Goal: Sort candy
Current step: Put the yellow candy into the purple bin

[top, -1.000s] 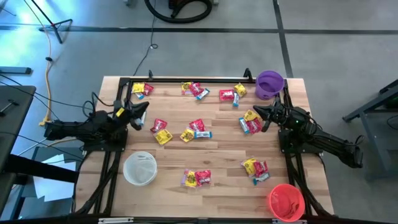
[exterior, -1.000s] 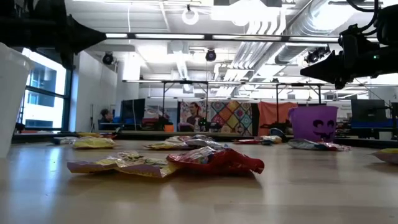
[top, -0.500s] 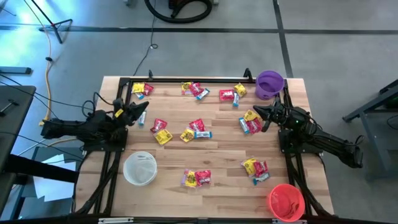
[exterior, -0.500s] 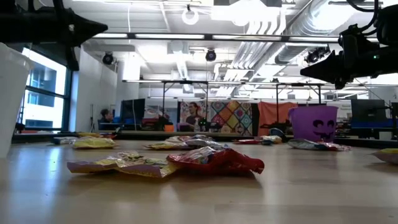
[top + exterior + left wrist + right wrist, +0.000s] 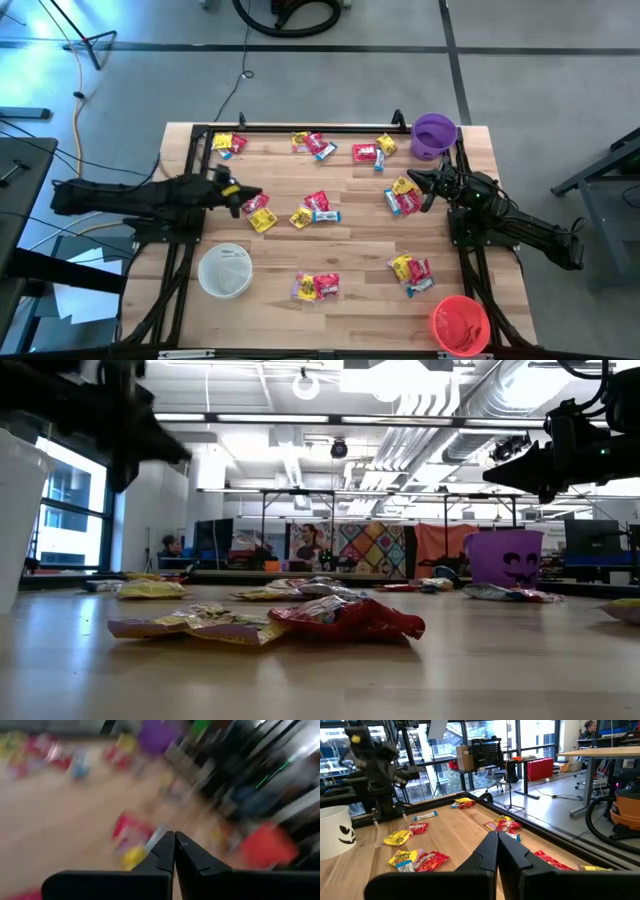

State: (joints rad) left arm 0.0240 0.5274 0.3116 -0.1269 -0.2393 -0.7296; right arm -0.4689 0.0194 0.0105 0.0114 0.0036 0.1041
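Note:
I will close my left gripper on the yellow candy (image 5: 263, 219) that lies against the red candy, in the pair just beyond the white bowl.
Candy in red, yellow and light blue wrappers lies scattered in small heaps on the wooden table (image 5: 350, 230), such as one heap mid-table (image 5: 313, 210) and one near the front (image 5: 270, 622). My left gripper (image 5: 256, 198) is shut and empty. It hovers well above the table, over a red and yellow candy pair (image 5: 260, 212), and shows blurred in the low view (image 5: 178, 452) but sharp in its wrist view (image 5: 174, 840), where only the scene behind is blurred. My right gripper (image 5: 414, 180) is shut and empty, held level above the table's right side beside another candy heap (image 5: 403, 196).
A purple bowl (image 5: 434, 135) stands at the far right corner, a white bowl (image 5: 225, 270) near the left front, and a red bowl (image 5: 460, 323) at the near right corner. A black frame rail (image 5: 300, 128) runs along the table's far edge.
My left gripper has swung out from the table's left edge toward the middle, turning from pointing far-right to pointing right and tipping downward, staying shut. It now hovers over the red and yellow candy. No candy has moved.

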